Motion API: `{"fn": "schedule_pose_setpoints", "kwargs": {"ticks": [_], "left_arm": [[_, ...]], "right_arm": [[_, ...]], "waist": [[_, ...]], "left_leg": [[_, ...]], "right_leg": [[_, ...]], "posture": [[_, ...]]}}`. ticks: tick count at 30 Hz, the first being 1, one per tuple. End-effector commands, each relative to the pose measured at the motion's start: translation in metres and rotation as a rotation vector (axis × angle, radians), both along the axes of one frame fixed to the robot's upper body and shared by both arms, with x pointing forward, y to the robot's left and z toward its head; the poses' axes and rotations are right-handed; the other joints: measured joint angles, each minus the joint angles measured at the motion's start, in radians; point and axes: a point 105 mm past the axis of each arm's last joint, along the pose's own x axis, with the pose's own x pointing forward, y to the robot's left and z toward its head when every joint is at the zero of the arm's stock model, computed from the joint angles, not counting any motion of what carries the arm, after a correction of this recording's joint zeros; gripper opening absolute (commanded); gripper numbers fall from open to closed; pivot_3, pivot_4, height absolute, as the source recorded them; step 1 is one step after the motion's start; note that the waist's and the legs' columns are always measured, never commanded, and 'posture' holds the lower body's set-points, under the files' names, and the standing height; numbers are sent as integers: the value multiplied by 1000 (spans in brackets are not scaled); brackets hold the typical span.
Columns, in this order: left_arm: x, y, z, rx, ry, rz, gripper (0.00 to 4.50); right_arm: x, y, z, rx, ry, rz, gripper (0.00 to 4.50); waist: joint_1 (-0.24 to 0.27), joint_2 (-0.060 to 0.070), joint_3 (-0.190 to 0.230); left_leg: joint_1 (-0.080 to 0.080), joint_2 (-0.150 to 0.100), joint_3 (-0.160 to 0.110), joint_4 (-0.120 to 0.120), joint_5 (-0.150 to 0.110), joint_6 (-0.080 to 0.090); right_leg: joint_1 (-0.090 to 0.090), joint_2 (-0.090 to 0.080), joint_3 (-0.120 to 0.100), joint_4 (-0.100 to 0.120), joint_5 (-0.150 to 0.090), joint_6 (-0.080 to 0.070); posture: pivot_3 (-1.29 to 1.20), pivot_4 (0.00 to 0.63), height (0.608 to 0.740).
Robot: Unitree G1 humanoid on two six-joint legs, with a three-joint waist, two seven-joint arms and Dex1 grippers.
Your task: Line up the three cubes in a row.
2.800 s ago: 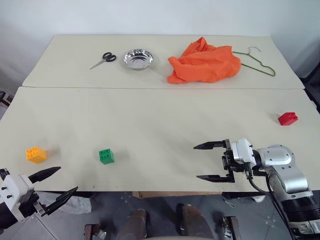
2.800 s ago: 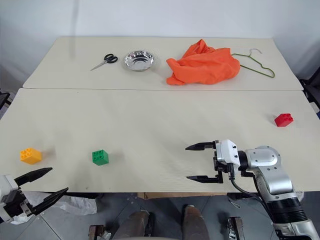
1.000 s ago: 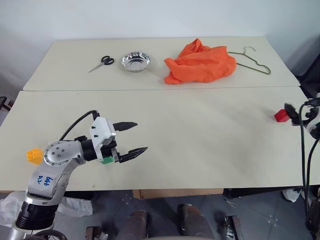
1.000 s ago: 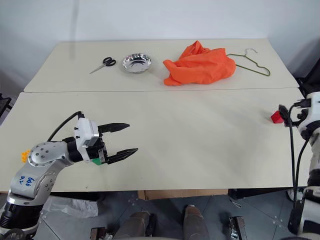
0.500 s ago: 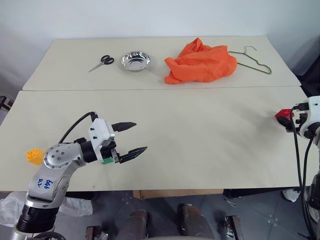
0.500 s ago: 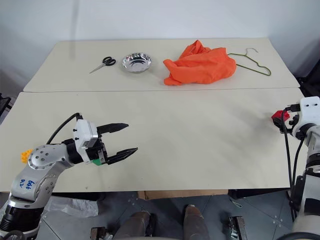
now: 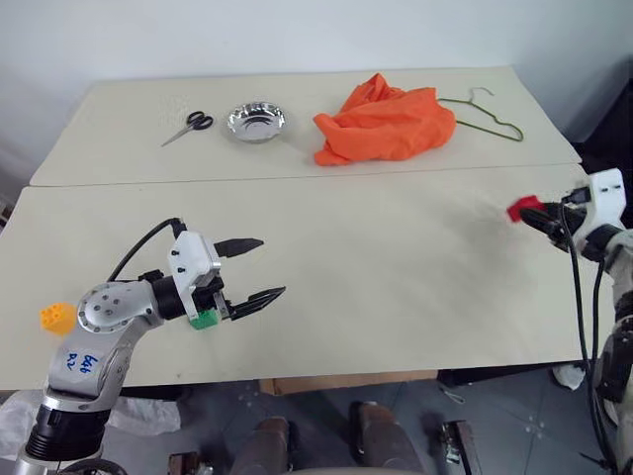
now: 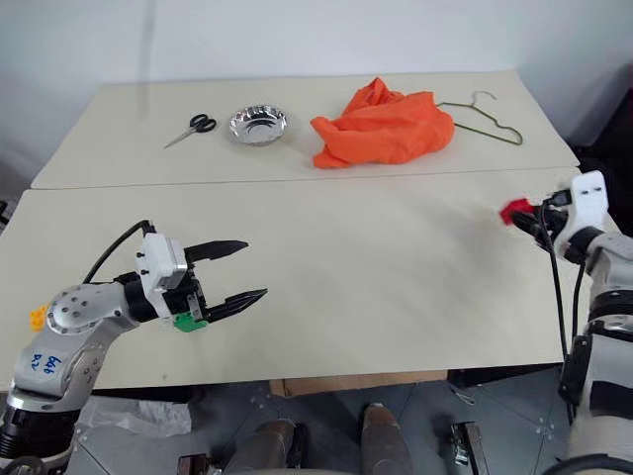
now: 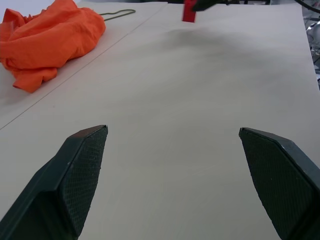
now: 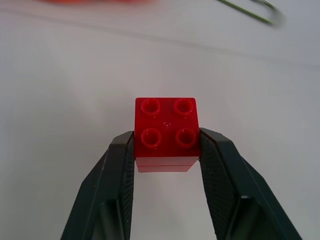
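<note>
Next, I close my left gripper on the opposite sides of the green cube (image 7: 204,320), which sits just under that gripper's wrist.
The red cube (image 10: 167,131) sits studs-up between the fingers of my right gripper (image 7: 539,218), which is shut on it near the table's right edge. A soft shadow lies on the table beside the cube. My left gripper (image 7: 273,265) hovers open over the front left of the table with nothing between its fingers. The green cube (image 7: 205,319) rests on the table just under that wrist, partly hidden by it. Further left, near the table edge, lies the orange-yellow cube (image 7: 57,318).
On the far table lie scissors (image 7: 186,126), a metal bowl (image 7: 255,123), an orange cloth (image 7: 384,124) and a wire hanger (image 7: 485,109). A seam (image 7: 297,178) separates the two tabletops. Bare tabletop stretches between my two grippers.
My right gripper has shut on the red cube and carried it leftward. The left arm has moved out over the front left of the table. The camera view has shifted a little.
</note>
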Motion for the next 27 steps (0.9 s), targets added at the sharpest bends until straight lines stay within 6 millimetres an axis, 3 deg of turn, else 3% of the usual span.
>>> {"fn": "schedule_pose_setpoints", "kwargs": {"ticks": [1,5,7,12,15,25,26,27], "left_arm": [[2,20,7,17,-29,40,4500],[2,34,-1,47,3,59,4500],[1,37,-1,47,7,67,4500],[-4,39,-4,48,13,87,4500],[-7,38,-5,50,16,94,4500],[-15,41,-7,42,27,128,4500],[-14,42,-7,42,24,131,4500],[-14,42,-6,42,23,134,4500]], "right_arm": [[-6,89,35,-114,-56,482,1481],[-29,182,25,-288,-18,867,1481],[-37,204,11,-359,-11,939,1481],[-50,222,-16,-417,37,999,1481],[-53,222,-31,-456,58,1002,1481],[-58,223,-45,-429,66,977,1481],[-58,224,-43,-423,61,973,2222],[-58,224,-41,-419,57,970,2450]], "waist": [[-6,0,0],[-5,0,0],[4,0,0],[43,0,0],[42,0,0],[36,0,0],[36,0,0],[36,0,0]], "left_leg": [[0,1,0,0,0,-1],[0,3,-2,0,-1,-3],[-1,3,-3,1,-1,-3],[-22,-2,-11,12,-3,0],[-24,-6,-13,16,-5,4],[-24,-4,-13,18,-5,3],[-24,-4,-13,18,-5,3],[-24,-4,-13,18,-5,3]], "right_leg": [[0,0,0,1,0,0],[-1,2,0,2,0,-1],[-2,1,-1,2,-1,-1],[-16,-4,-12,6,0,-3],[-14,-7,-21,6,0,-3],[-14,-6,-22,5,0,-2],[-14,-6,-22,5,0,-2],[-14,-6,-22,5,0,-2]], "posture": [[0,150,740],[0,150,740],[0,150,740],[0,150,740],[0,150,740],[0,150,740],[0,150,740],[0,150,740]]}}
